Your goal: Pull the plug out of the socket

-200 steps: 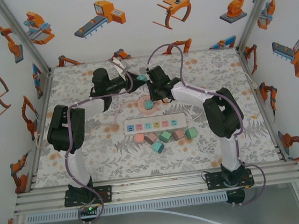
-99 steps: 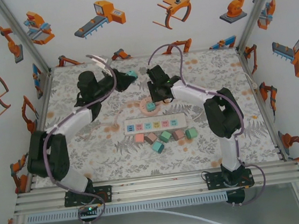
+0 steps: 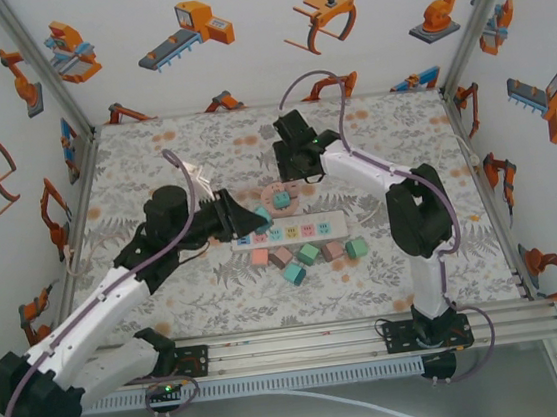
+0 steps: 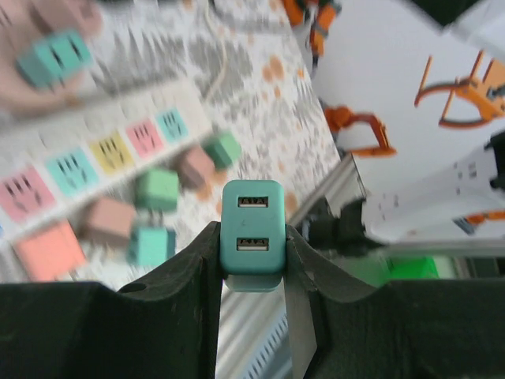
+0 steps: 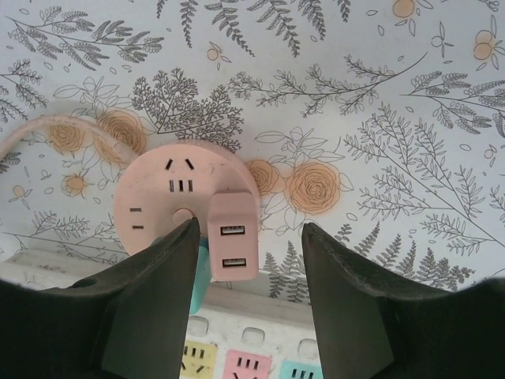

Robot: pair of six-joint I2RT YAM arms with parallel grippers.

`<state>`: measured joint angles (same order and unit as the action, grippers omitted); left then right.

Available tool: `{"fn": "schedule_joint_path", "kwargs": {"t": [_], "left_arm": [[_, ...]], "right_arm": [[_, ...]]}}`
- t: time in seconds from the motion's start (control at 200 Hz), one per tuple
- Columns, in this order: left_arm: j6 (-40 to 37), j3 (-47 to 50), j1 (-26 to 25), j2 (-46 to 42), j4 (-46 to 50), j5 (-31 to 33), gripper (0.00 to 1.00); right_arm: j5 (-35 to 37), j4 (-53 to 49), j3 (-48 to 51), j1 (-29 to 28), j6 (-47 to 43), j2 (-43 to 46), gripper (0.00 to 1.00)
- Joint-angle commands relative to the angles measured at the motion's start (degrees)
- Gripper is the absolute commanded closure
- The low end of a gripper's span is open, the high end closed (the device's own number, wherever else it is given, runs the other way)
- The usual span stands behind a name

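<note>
Next, my left gripper lets the teal plug go on the floral cloth (image 3: 271, 285) in front of the salmon block. The teal plug now hangs high above the table, so it's too early to let go.
My left gripper (image 4: 252, 233) is shut on a teal plug (image 4: 252, 225) with two USB ports, held clear of the table. From above, that gripper (image 3: 249, 215) and teal plug (image 3: 261, 213) hang over the left end of the white power strip (image 3: 301, 229). The round pink socket (image 5: 170, 197) lies on the floral cloth with a pink plug (image 5: 233, 237) standing in it. My right gripper (image 5: 250, 229) is open above it, one finger on each side of the pink plug and touching nothing. Seen from above, the right gripper (image 3: 292, 170) sits just behind the socket (image 3: 279, 196).
The power strip (image 4: 95, 158) has coloured outlets. Several pastel blocks (image 3: 307, 255) lie in front of it. The socket's pink cord (image 5: 47, 126) runs off to the left. The enclosure walls stand close on three sides.
My left arm swung from the back of the table forward to the power strip, carrying the teal plug. My right gripper opened and drew back a little from the round socket.
</note>
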<state>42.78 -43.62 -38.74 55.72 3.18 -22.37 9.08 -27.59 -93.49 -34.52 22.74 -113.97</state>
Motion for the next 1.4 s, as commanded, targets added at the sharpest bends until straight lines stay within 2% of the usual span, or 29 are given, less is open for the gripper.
{"fn": "schedule_joint_path", "kwargs": {"t": [0.0,0.15,0.426,0.581,0.731,0.811,1.006,1.151,1.257,1.397], "left_arm": [[2.71,2.14,-1.77,-1.58,13.25,-1.89,1.0],[4.07,6.84,-3.22,0.98,11.71,-8.21,1.0],[3.21,10.91,-5.0,9.29,8.59,0.23,1.0],[1.81,12.16,-5.08,15.35,5.55,1.28,1.0],[-0.82,13.08,-5.43,21.26,-1.61,-1.02,0.98],[-2.57,12.81,-5.85,23.54,-2.97,-1.37,0.91],[-3.53,13.44,-5.91,26.0,-5.48,-1.17,0.57],[-6.53,11.03,-6.04,24.31,-1.0,-0.08,0.35],[-10.33,8.55,-6.13,19.92,5.7,3.05,0.32],[-15.78,4.9,-6.13,8.97,13.06,10.2,0.3]], "right_arm": [[0.63,1.31,0.75,0.64,0.99,3.36,0.48],[-0.32,1.64,3.66,0.61,1.16,5.34,0.48],[0.84,2.89,9.04,0.62,1.96,9.01,0.47],[1.29,2.93,10.13,0.63,2.13,9.21,0.47],[1.27,2.99,9.98,0.67,2.13,8.79,0.47],[1.38,2.89,9.93,0.61,2.13,8.99,0.47],[-0.64,3.04,10.0,0.62,1.6,9.69,0.47],[-1.31,3.07,9.43,0.68,1.71,10.41,0.47],[-1.78,3.07,8.53,0.8,2.11,11.12,0.47],[-2.24,3.84,7.88,1.11,4.33,12.05,0.48]]}}
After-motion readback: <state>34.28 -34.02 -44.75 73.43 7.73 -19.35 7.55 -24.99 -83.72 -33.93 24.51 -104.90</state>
